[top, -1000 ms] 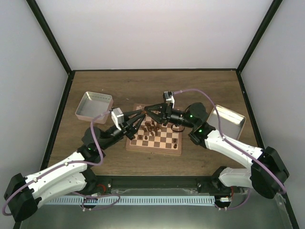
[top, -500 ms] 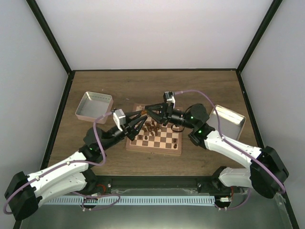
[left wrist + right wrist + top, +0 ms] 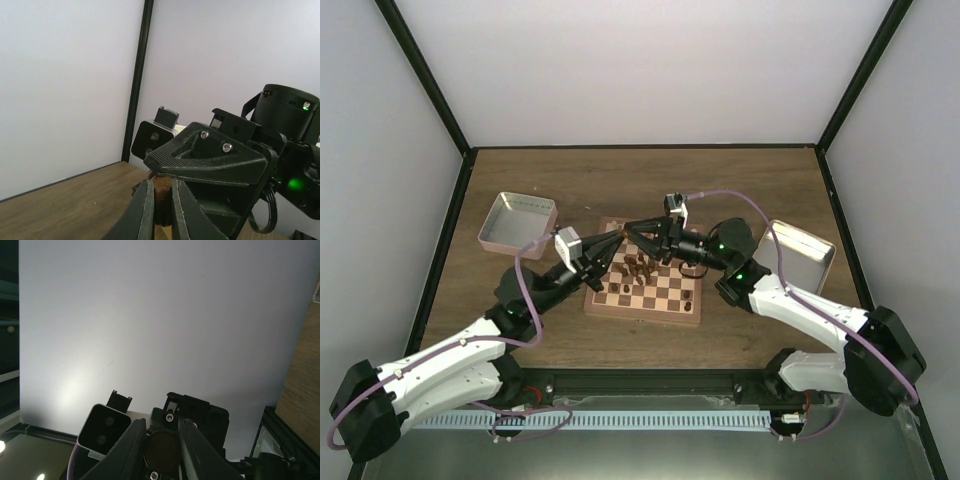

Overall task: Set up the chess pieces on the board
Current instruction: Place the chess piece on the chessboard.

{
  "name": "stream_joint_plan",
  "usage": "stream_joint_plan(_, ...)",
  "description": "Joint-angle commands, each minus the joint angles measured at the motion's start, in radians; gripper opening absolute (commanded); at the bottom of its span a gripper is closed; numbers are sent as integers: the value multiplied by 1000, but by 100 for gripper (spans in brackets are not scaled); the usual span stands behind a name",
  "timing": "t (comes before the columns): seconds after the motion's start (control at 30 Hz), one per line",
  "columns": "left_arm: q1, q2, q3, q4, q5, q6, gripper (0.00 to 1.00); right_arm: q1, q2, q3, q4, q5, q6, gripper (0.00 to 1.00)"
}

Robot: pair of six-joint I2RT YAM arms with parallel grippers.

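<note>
My left gripper will release the dark brown piece on the near-row square (image 3: pixel 674 306) beside the board's dark corner piece.
The board (image 3: pixel 642 313) lies at the table's middle with a cluster of dark brown chess pieces (image 3: pixel 638 266) on its middle squares and a few more near its right edge (image 3: pixel 690 298). My two grippers meet tip to tip above the board's far left corner. My left gripper (image 3: pixel 617 244) (image 3: pixel 161 187) is shut on a dark brown piece (image 3: pixel 163 194), held lying level, its base towards the right gripper. My right gripper (image 3: pixel 629 233) (image 3: pixel 162 429) closes on the round dark base of the same piece (image 3: pixel 162 450). One right finger (image 3: pixel 210 160) lies on each side of the piece's base. A little of the cream pieces shows at the board's far left corner.
A shallow metal tray (image 3: pixel 517 222) stands at the left of the board and another tray (image 3: pixel 802 255) at the right. The left wrist camera block (image 3: pixel 102 432) sits close in front of the right fingers. Black frame posts and white walls enclose the table.
My left gripper's fingers, still open half a second ago, have closed together at the right gripper's tips. The right arm has barely moved.
</note>
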Motion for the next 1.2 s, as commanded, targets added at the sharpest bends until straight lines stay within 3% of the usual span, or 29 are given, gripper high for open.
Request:
stream_joint_plan(0.0,-7,-11,30,-46,-18,-20,4,-6,-40,21,-122,89,-113,22)
stream_joint_plan(0.17,-8,-5,110,-304,-49,-40,4,-6,-123,77,-460,317,-338,52)
stream_joint_plan(0.23,-7,-3,142,-434,-48,-51,4,-5,-148,109,-635,432,-428,59)
stream_joint_plan(0.47,-10,138,329,-894,-36,-113,4,-6,-224,153,-982,816,-665,61)
stream_joint_plan(0.63,-53,349,511,-1129,-71,-134,4,-19,-269,141,-1200,1097,-633,64)
stream_joint_plan(0.87,-108,616,726,-1356,-120,-142,4,-92,-370,71,-1259,1192,-596,64)
stream_joint_plan(1.17,-198,839,860,-1424,-94,-153,4,-95,-499,31,-1341,1343,-507,64)
